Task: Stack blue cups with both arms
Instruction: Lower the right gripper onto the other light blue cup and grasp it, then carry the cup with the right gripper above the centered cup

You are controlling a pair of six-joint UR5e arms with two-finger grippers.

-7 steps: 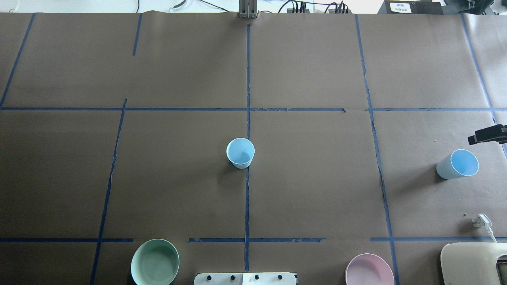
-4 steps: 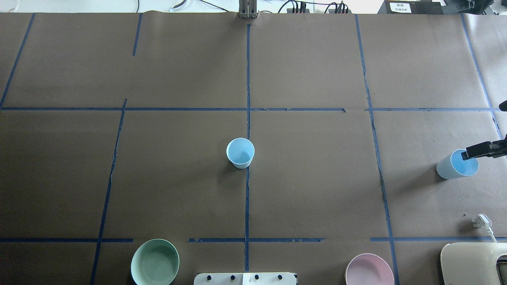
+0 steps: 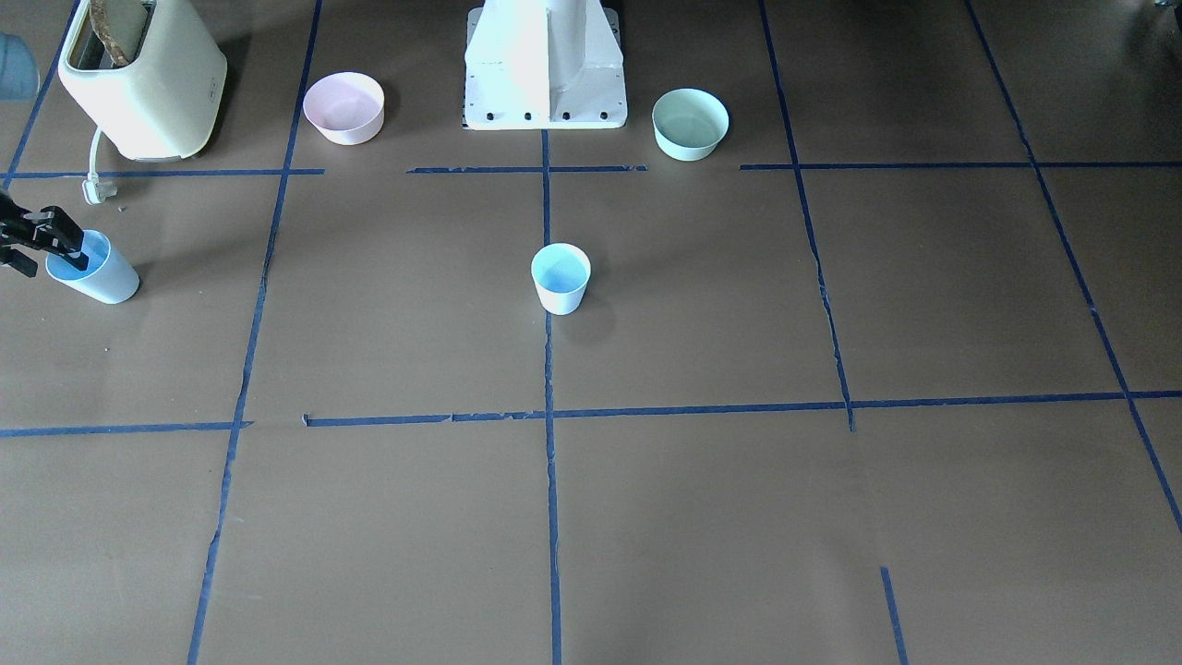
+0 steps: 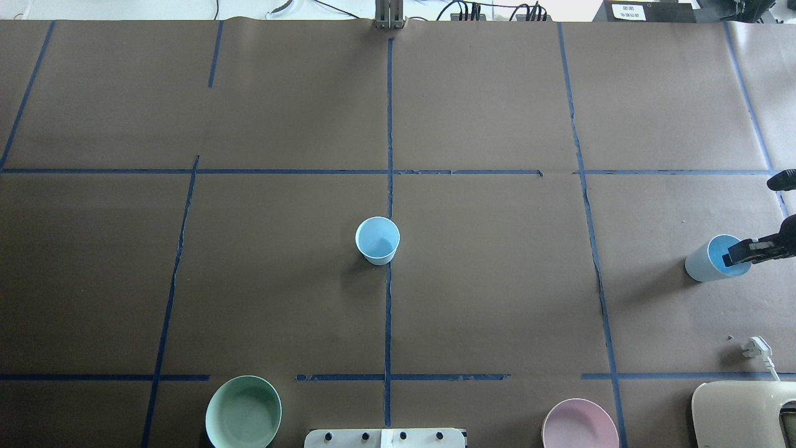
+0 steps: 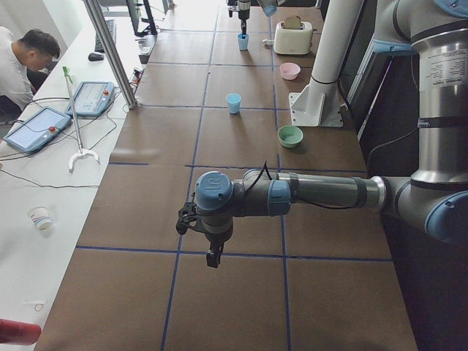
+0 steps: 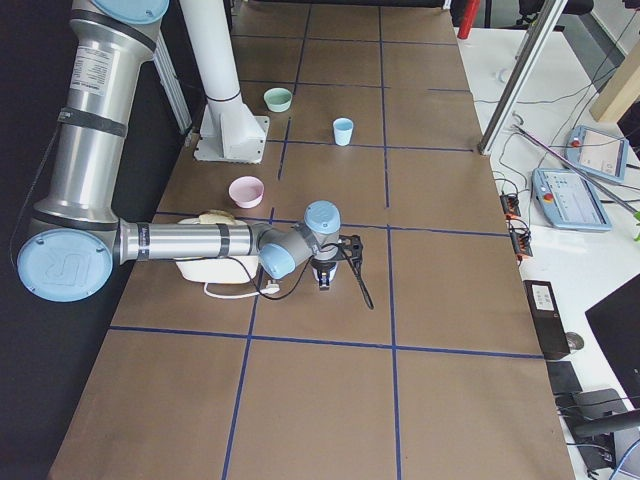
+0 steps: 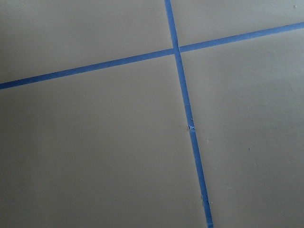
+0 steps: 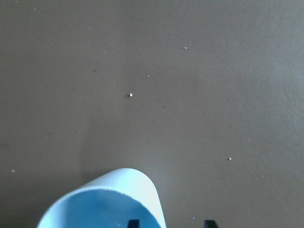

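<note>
Next, I need to close my right gripper on the side of the second blue cup, to carry it over and put it inside the pale-blue cup at the table's middle [image 3: 561, 265].
One pale-blue cup [image 4: 377, 240] stands upright at the table's middle, also in the front view [image 3: 560, 277]. The second blue cup [image 4: 709, 261] stands at the far right, well in from the table's edges. My right gripper [image 4: 740, 252] is at this cup's mouth. In the right wrist view the gripper [image 8: 171, 222] is open, with one fingertip [image 8: 133, 222] inside the cup [image 8: 118, 199] and the other outside its wall. My left gripper [image 5: 212, 254] shows only in the exterior left view, low over bare table far from both cups; I cannot tell its state.
A mint-green bowl [image 4: 243, 412] and a pale pink bowl [image 4: 579, 424] sit near the white pedestal base [image 4: 384, 438]. A cream toaster [image 4: 743, 414] and its white plug [image 4: 758, 347] lie near the right cup. An operator [image 5: 22, 62] sits beside the table.
My right gripper has moved from beyond the right cup toward the robot and onto the cup's mouth. Both cups stay where they were.
</note>
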